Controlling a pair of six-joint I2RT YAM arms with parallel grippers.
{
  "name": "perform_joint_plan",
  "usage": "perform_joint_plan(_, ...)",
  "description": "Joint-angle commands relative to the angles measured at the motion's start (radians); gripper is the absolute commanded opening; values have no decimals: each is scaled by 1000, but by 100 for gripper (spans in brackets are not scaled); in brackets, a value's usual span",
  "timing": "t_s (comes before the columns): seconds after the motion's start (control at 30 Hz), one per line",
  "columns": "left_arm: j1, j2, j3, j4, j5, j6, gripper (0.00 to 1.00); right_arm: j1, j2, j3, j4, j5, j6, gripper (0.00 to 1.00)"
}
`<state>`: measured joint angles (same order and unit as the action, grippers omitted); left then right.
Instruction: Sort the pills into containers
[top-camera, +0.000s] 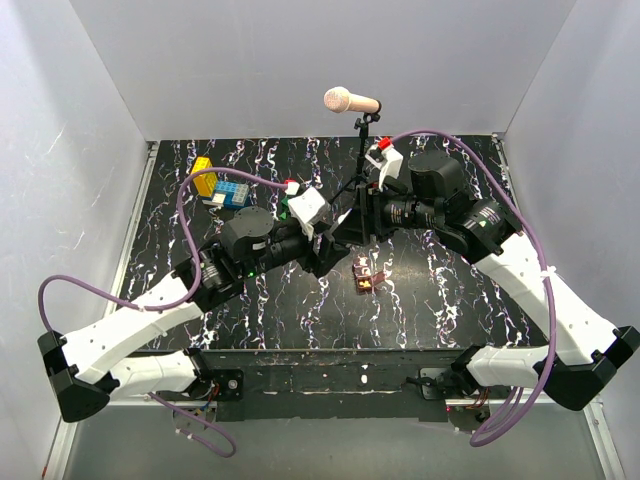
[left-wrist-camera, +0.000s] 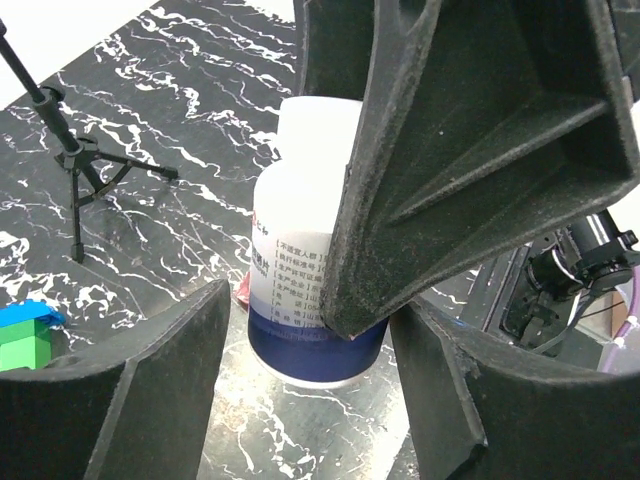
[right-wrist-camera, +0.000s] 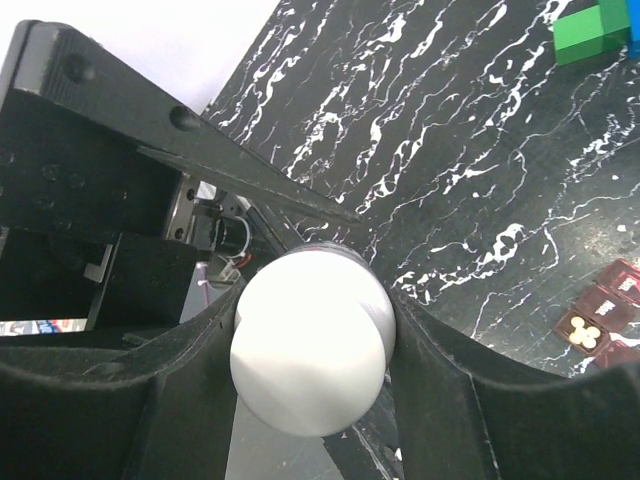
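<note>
My right gripper is going to release the white pill bottle, now held in the air above the black marbled table, on the table (top-camera: 317, 241) (right-wrist-camera: 590, 142) between the green block and the reddish-brown container.
A white pill bottle (left-wrist-camera: 300, 290) with a dark blue band at its foot is held in the air above the black marbled table. My right gripper (right-wrist-camera: 310, 345) is shut on its body, below the round white cap (right-wrist-camera: 305, 355); one of the right gripper's fingers (left-wrist-camera: 450, 170) crosses in front of the bottle in the left wrist view. My left gripper (top-camera: 325, 242) is open, with its fingers (left-wrist-camera: 130, 390) on either side of the bottle's base and a gap on both sides. The reddish-brown container (top-camera: 366, 275) lies just in front of my right gripper, with pale pills (right-wrist-camera: 585, 333) in an open compartment.
A microphone (top-camera: 350, 100) on a small black tripod (left-wrist-camera: 75, 170) stands behind the grippers. Yellow, blue and green toy blocks (top-camera: 218, 186) sit at the back left. White walls enclose the table on three sides.
</note>
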<state>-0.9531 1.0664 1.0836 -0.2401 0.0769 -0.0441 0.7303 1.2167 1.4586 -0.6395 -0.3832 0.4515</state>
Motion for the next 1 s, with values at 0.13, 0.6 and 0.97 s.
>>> perform_joint_plan(0.13, 4, 1, 50, -42, -63, 6, 84, -3, -16, 28, -37, 93, -37, 1)
perform_joint_plan(0.6, 4, -120, 6, -56, -19, -19, 98, -3, 0, -64, 15, 332, -76, 1)
perform_joint_plan(0.97, 4, -172, -22, -64, -25, -45, 98, -3, 63, -225, 170, 446, -76, 1)
